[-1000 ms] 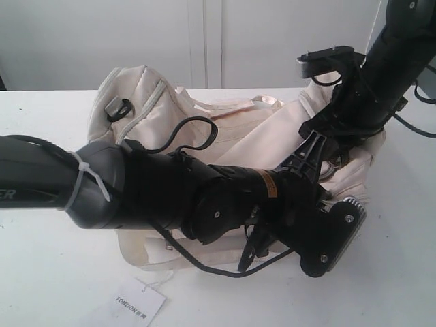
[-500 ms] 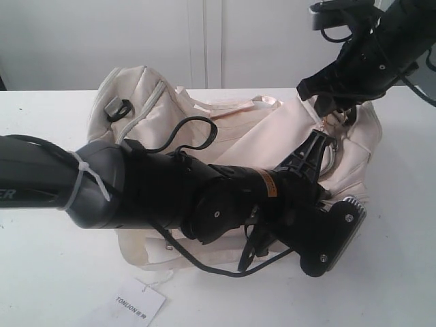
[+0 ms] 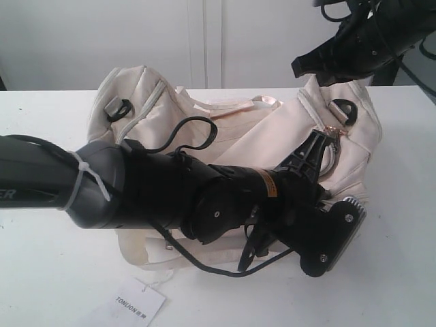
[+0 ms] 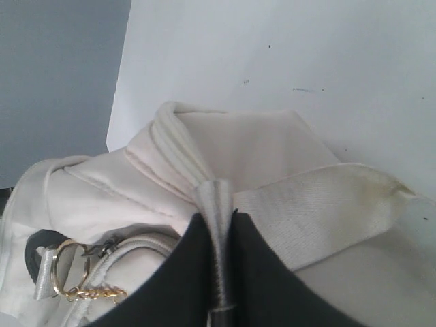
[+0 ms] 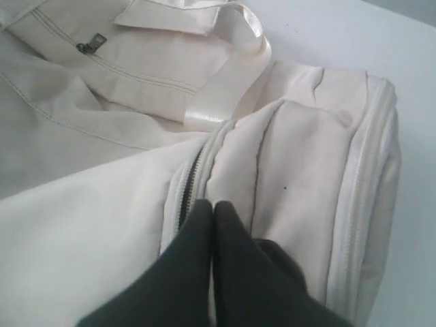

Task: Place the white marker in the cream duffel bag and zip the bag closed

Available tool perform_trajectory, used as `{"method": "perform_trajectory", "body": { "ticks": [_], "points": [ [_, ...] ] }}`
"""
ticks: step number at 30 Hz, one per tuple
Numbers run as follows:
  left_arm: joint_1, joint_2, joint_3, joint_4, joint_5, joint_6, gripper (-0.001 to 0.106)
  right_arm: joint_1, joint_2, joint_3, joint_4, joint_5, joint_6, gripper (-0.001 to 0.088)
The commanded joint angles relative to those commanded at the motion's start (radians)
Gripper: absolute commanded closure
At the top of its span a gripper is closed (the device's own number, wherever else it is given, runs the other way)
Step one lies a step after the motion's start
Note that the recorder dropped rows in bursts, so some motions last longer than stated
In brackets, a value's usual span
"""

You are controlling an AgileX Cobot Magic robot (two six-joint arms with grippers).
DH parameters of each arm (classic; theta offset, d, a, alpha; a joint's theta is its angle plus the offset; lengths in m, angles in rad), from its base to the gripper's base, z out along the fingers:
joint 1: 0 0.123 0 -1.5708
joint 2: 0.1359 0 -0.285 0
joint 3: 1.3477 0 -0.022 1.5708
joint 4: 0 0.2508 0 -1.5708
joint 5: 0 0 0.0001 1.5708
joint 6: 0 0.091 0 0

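The zip gapes above the gold ring, so my right gripper should reach down, grab the ring (image 3: 334, 131) and pull it up as my left gripper holds the tab.
The cream duffel bag (image 3: 238, 129) lies on the white table (image 3: 41, 109). My left gripper (image 3: 320, 148) reaches across to the bag's right end. In the left wrist view this gripper (image 4: 216, 208) is shut on a narrow fabric tab (image 4: 215, 194) where the bag's (image 4: 259, 143) piping ends. My right gripper (image 3: 300, 68) hangs above the bag's right end, clear of it. Seen from the right wrist, the right gripper (image 5: 212, 206) is shut with nothing between the fingers, over the curved top zip (image 5: 187, 180). The white marker is out of sight.
A gold ring and chain (image 4: 75, 289) hang beside the zip near my left gripper. A black D-ring (image 3: 343, 109) sits on the bag's right end. A satin strap handle (image 5: 231, 82) lies across the top. A white paper hang tag (image 3: 139, 303) lies at the table's front.
My right arm has risen up and away from the bag's right end, uncovering that end and its D-ring. The left arm has not moved.
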Motion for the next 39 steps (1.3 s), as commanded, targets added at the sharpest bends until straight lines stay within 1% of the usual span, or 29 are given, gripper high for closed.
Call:
{"method": "perform_trajectory", "body": {
  "ticks": [3,5,8,10,12,14,30,33,34,36,39],
  "points": [
    [0.000,0.000,0.000,0.000,0.000,0.000,0.105,0.000,0.000,0.000,0.000,0.050,0.010,0.0855],
    [0.000,0.000,0.000,0.000,0.000,0.000,0.105,0.000,-0.002,-0.003,-0.001,0.095,-0.031,0.0794],
    [0.000,0.000,0.000,0.000,0.000,0.000,0.105,0.000,-0.013,-0.003,-0.001,0.140,-0.112,0.0657],
    [0.000,0.000,0.000,0.000,0.000,-0.002,0.105,0.000,-0.022,-0.003,-0.001,0.163,-0.135,0.0588],
    [0.000,0.000,0.000,0.000,0.000,-0.005,0.105,0.000,-0.029,-0.003,-0.001,0.193,-0.155,0.0551],
    [0.000,0.000,0.000,0.000,0.000,-0.005,0.105,0.000,-0.029,-0.003,0.003,0.215,-0.181,0.0547],
    [0.000,0.000,0.000,0.000,0.006,-0.004,0.105,0.000,0.023,-0.003,-0.008,0.244,-0.220,0.0547],
    [0.000,0.000,0.000,0.000,0.006,-0.004,0.105,0.000,0.029,-0.003,-0.017,0.248,-0.220,0.0558],
    [0.000,0.000,0.000,0.000,0.006,-0.004,0.105,0.000,0.029,-0.003,-0.020,0.251,-0.220,0.0576],
    [0.000,0.000,0.000,0.000,0.006,-0.004,0.105,0.000,0.033,-0.003,-0.042,0.250,-0.220,0.0657],
    [0.000,0.000,0.000,0.000,0.006,-0.004,0.105,0.000,0.033,-0.003,-0.083,0.243,-0.209,0.0830]
  ]
}}
